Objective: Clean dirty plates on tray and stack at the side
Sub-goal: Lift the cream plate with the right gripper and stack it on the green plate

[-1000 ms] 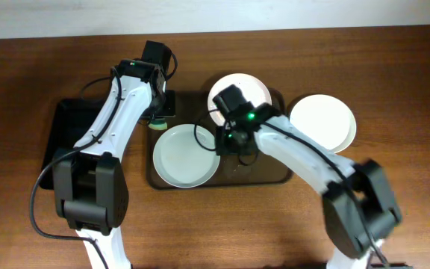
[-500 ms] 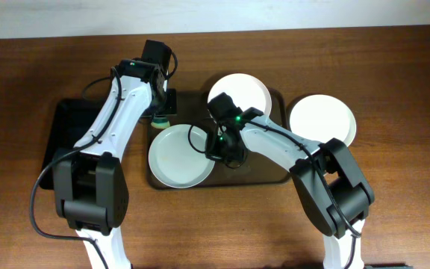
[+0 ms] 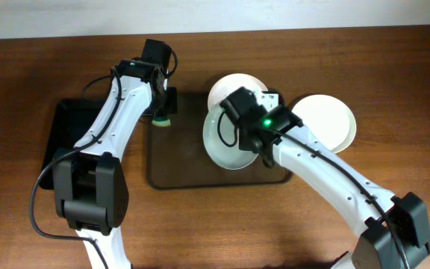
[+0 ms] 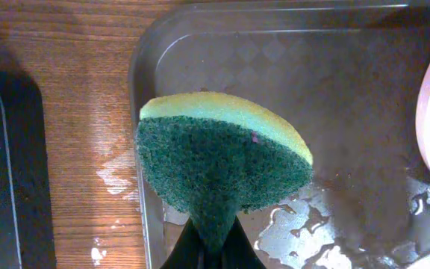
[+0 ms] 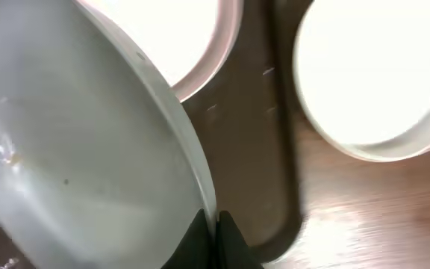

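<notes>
I need to use my right gripper to set its white plate down and release it on top of the white plate (image 3: 319,122) (image 5: 379,66) beside the dark brown tray.
My right gripper (image 5: 213,218) is shut on the rim of a white plate (image 3: 226,142), (image 5: 73,149) and holds it lifted and tilted over the right half of the dark brown tray (image 3: 174,161). A second white plate (image 3: 237,86) lies at the tray's far edge, partly under the held one. A third white plate (image 3: 323,119) sits on the table right of the tray. My left gripper (image 4: 213,243) is shut on a green and yellow sponge (image 4: 222,161) above the tray's wet far-left corner (image 4: 155,52).
A narrow glossy black tray (image 3: 62,138) lies left of the brown tray. Water puddles (image 4: 312,224) sit on the brown tray's floor. Bare wooden table (image 3: 394,67) surrounds everything.
My right gripper took the front plate by its rim, lifted it off the tray's left half and carried it right. The left arm held still.
</notes>
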`<state>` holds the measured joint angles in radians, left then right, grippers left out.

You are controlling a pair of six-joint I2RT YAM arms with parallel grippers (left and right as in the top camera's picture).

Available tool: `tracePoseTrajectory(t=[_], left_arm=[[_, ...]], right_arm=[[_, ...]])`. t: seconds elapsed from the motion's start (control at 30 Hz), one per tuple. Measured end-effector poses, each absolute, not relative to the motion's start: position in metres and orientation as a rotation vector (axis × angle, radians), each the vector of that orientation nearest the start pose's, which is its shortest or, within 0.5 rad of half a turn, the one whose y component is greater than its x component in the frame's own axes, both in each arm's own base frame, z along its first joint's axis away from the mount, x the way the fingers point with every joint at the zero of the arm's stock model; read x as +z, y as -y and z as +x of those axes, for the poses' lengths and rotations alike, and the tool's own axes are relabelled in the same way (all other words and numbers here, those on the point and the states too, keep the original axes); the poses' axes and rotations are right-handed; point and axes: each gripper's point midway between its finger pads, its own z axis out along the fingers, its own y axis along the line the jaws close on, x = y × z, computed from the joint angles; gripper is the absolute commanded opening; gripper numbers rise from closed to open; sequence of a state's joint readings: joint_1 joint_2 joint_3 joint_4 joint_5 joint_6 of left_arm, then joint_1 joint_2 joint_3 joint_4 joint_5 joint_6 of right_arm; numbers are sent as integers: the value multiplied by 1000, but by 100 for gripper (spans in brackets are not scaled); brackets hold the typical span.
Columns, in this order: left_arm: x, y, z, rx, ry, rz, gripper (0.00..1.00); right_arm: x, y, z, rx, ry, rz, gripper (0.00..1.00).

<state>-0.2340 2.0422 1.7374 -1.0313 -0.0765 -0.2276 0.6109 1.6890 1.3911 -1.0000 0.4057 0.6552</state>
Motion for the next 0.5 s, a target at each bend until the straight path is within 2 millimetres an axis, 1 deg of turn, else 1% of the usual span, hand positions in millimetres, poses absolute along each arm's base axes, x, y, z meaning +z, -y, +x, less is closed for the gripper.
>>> tracePoseTrajectory(t=[0.07,0.1,0.17,0.27,0.33,0.37,0.43,0.5], left_arm=[[94,91,440,30,-2896,-4,1],[94,91,439,30,-2896,-4,1],[94,91,440,30,-2895,-4,0],[94,91,440,30,-2895,-4,1],[94,91,440,30,-2895,-4,0],[94,91,440,30,-2895,-4,0],[94,91,440,30,-2895,-4,1],[94,91,440,30,-2895,-4,1]], right_arm=[[149,-155,339,-361,-2569,71,4],[157,-161,337,-428,-2499,22,4],[178,-177,331,-546,-2338,-77,4],[221,-201,317,-691,-2043,-175,4],[238,-206,312,-736,-1939,-186,4],[244,-206,312,-757,-1900,-181,4],[250,-204,312,-782,-1866,-171,4],[252,-203,312,-787,-1857,-168,4]])
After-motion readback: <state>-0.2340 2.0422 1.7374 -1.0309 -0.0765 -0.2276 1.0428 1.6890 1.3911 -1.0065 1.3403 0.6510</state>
